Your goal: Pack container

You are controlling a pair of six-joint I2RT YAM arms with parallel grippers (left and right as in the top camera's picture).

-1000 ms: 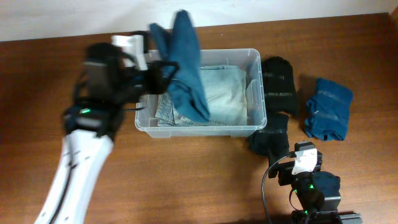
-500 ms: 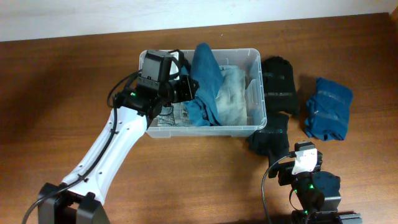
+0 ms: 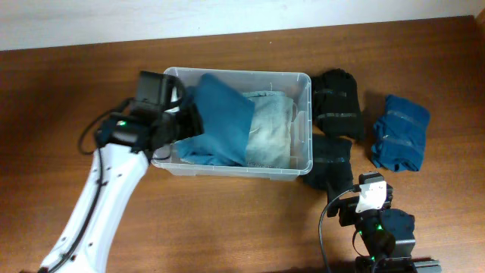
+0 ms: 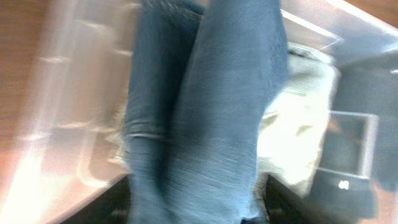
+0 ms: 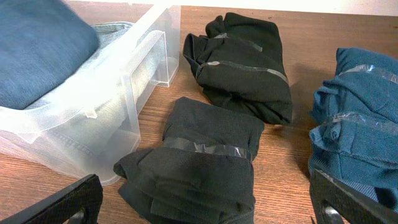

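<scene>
Next, I close my right gripper on the outer side point(image 3: 420, 146) of the blue taped bundle, which is the side farthest from the clear plastic bin.
The container point(image 3: 232, 74) is a clear plastic bin at the table's middle. A folded dark blue garment point(image 3: 218, 125) lies in its left half on top of light denim point(image 3: 270, 135). My left gripper point(image 3: 187, 121) reaches in over the bin's left end. In the blurred left wrist view its dark fingers point(image 4: 104, 206) stand wide apart on either side of the blue garment point(image 4: 205, 124), so it is open. My right gripper point(image 5: 205, 200) is open and holds nothing, low at the front right, facing a black taped bundle point(image 5: 199, 165).
A second black bundle point(image 3: 339, 102) lies right of the bin, and the nearer one point(image 3: 330, 158) touches its front right corner. A blue taped bundle point(image 3: 400, 133) sits farther right. The right arm's base point(image 3: 379, 231) is by the front edge.
The left arm swung down and left, bringing the blue garment from above the bin down into it. Its jaws spread apart. The bin slid a little left. The right arm stayed still.
</scene>
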